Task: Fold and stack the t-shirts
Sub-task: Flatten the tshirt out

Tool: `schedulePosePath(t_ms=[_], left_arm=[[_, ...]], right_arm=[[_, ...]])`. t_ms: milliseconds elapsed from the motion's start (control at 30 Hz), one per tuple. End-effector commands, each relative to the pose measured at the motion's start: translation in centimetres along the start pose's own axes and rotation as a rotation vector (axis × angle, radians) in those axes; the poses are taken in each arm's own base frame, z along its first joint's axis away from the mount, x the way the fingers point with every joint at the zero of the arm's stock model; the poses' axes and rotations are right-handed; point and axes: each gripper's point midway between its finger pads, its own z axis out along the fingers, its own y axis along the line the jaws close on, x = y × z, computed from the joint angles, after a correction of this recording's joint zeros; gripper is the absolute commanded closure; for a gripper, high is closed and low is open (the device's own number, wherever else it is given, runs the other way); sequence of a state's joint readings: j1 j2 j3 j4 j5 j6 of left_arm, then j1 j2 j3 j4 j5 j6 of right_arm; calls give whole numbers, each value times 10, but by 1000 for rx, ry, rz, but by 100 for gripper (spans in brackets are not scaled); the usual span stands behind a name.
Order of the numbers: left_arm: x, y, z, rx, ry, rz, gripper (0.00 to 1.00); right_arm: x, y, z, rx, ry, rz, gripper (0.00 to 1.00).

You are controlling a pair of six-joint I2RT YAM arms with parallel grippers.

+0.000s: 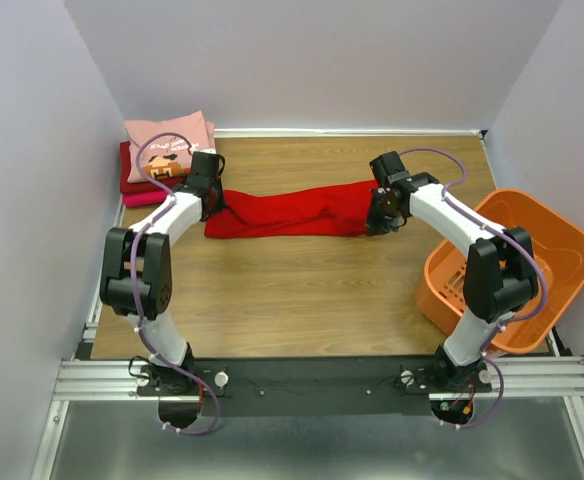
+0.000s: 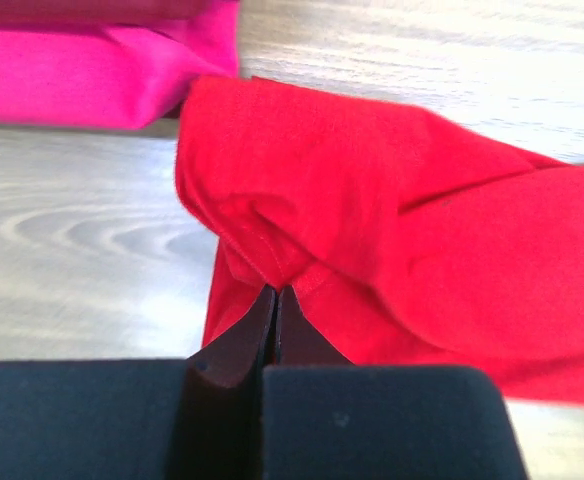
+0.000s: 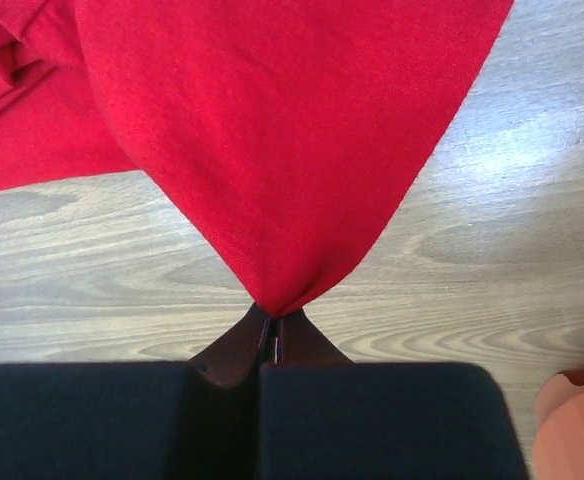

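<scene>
The red t-shirt's end is lying against the magenta t-shirt, so my left gripper should pull that end clear, then take a new hold of the red t-shirt's hem [image 2: 266,258] before lifting.
A plain bright red t-shirt [image 1: 292,212] is stretched in a band across the far half of the table between both grippers. My left gripper [image 1: 215,200] is shut on its left end [image 2: 302,200]. My right gripper [image 1: 377,222] is shut on its right end [image 3: 272,140], the cloth pinched to a point at the fingertips. A stack of folded shirts sits at the far left corner: a light pink printed one [image 1: 169,140] on top, dark red and magenta ones [image 1: 137,190] under it. The magenta shirt [image 2: 82,75] shows just beyond the red one in the left wrist view.
An orange plastic basket [image 1: 547,240] stands at the right edge of the table, beside my right arm; its rim [image 3: 577,420] shows in the right wrist view. Grey walls close in the left, back and right sides. Bare wooden tabletop [image 1: 292,300] lies in front of the red shirt.
</scene>
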State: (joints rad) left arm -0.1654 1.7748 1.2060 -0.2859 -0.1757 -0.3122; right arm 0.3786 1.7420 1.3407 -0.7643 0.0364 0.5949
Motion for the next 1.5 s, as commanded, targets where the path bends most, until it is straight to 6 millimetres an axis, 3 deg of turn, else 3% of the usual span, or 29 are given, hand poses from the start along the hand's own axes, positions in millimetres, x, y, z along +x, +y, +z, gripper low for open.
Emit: schedulePosePath(t_ms=[0, 167, 400, 467, 500, 600, 700, 800, 1033, 1467], left_arm=[[1, 11, -26, -14, -16, -11, 100], [19, 14, -40, 7, 24, -5, 100], [70, 35, -42, -19, 116, -20, 100], [75, 39, -41, -27, 128, -36, 91], [72, 40, -43, -30, 116, -41, 82], [53, 39, -53, -35, 66, -57, 69], [33, 37, -58, -29, 19, -64, 67], [27, 36, -54, -34, 16, -64, 67], [42, 30, -39, -8, 72, -69, 67], [73, 40, -36, -47, 128, -80, 67]], right_arm=[[2, -1, -1, 20, 20, -10, 99], [5, -2, -4, 22, 26, -18, 99], [11, -8, -7, 33, 32, -5, 99], [13, -8, -6, 32, 37, -6, 99], [13, -8, -6, 31, 38, -6, 99], [12, -8, -6, 34, 35, -12, 99], [11, -8, -5, 34, 34, -12, 99], [10, -6, -5, 27, 35, -12, 99], [12, -8, -7, 34, 32, -11, 99], [13, -7, -7, 29, 36, -8, 99]])
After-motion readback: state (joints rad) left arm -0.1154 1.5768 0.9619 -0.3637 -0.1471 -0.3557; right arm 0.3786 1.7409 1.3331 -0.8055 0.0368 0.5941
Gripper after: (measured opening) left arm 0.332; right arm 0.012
